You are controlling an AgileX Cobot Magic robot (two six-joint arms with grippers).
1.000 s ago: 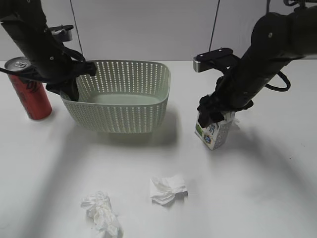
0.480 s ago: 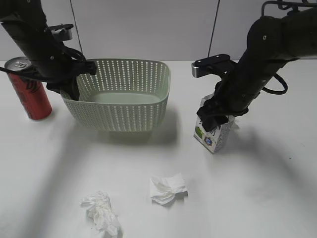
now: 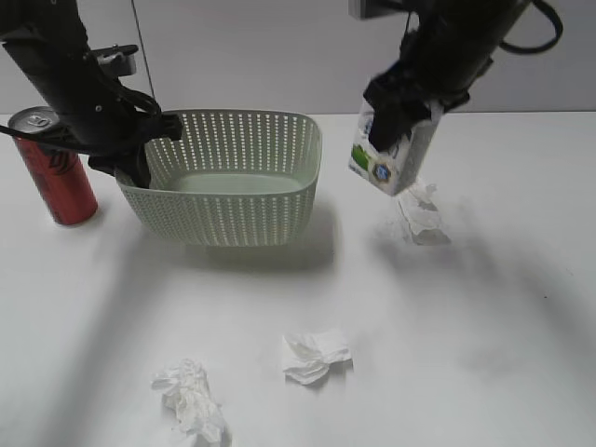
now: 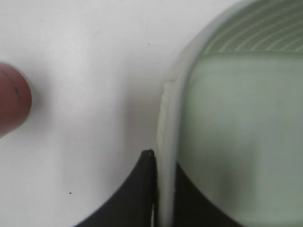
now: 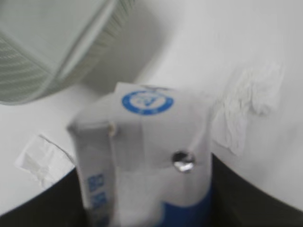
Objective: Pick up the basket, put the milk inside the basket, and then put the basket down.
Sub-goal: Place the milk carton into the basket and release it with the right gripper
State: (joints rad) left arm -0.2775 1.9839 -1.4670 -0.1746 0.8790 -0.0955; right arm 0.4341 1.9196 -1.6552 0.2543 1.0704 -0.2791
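Note:
The milk, now tilted in the air beside the basket, will be let go by my right gripper inside the basket (image 3: 263,169), toward the end farthest from my left gripper.
The pale green perforated basket (image 3: 233,200) is held slightly tilted by my left gripper (image 3: 135,163), which is shut on its left rim; in the left wrist view the jaws (image 4: 163,189) pinch the rim of the basket (image 4: 168,123). My right gripper (image 3: 405,107) is shut on the white and blue milk carton (image 3: 386,154) and holds it tilted in the air, to the right of the basket. In the right wrist view the milk carton (image 5: 142,156) fills the space between the jaws (image 5: 142,208), with the basket (image 5: 47,42) at the upper left.
A red soda can (image 3: 54,168) stands left of the basket and shows in the left wrist view (image 4: 12,101). Crumpled tissues lie below the carton (image 3: 419,214), at front middle (image 3: 317,356) and at front left (image 3: 191,400).
My right gripper has lifted the milk carton off the table, up and slightly left, uncovering a tissue beneath it. The left arm and basket have barely moved.

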